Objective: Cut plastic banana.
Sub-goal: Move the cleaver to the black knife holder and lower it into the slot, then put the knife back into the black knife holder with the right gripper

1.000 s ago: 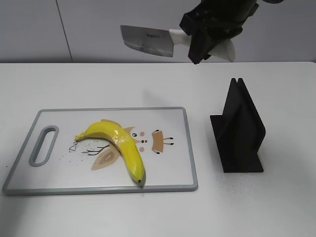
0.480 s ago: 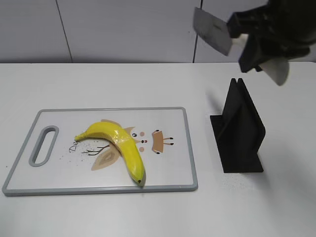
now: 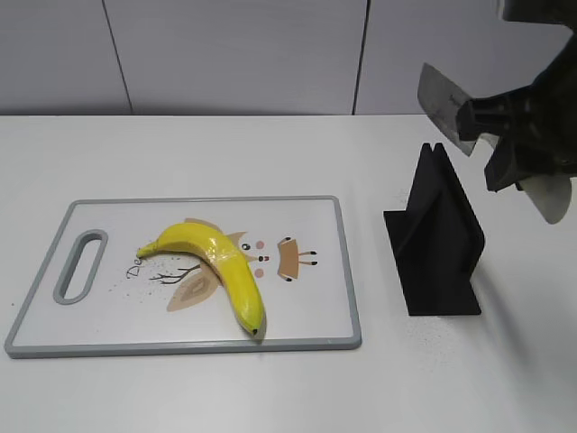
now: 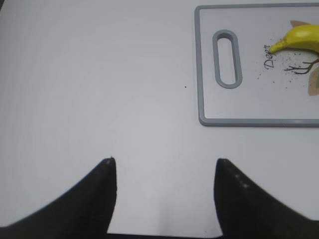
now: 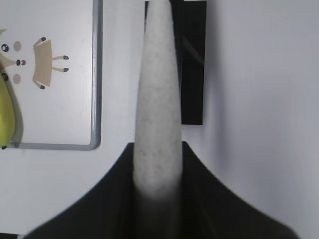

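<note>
Next, my right gripper lets go of the knife in the upper slot of the black knife stand [image 3: 461, 198] [image 5: 178, 52]. It hangs in the air above the stand.
A yellow plastic banana [image 3: 219, 268] lies on a white cutting board with a grey rim [image 3: 346, 262]; its tip shows in the left wrist view [image 4: 299, 39] and its edge in the right wrist view [image 5: 7, 114]. My right gripper [image 3: 514, 135] is shut on the white handle [image 5: 158, 104] of a knife whose silver blade [image 3: 442, 101] hangs in the air above the black knife stand [image 3: 437, 239]. My left gripper [image 4: 163, 167] is open and empty over bare table left of the board.
The black knife stand also shows in the right wrist view [image 5: 192, 64], under the knife handle. The board's handle slot [image 4: 227, 59] is at its left end. White table all round, grey wall behind.
My right gripper has carried the knife from above the board to the right and down, to over the knife stand. The banana and board have not moved.
</note>
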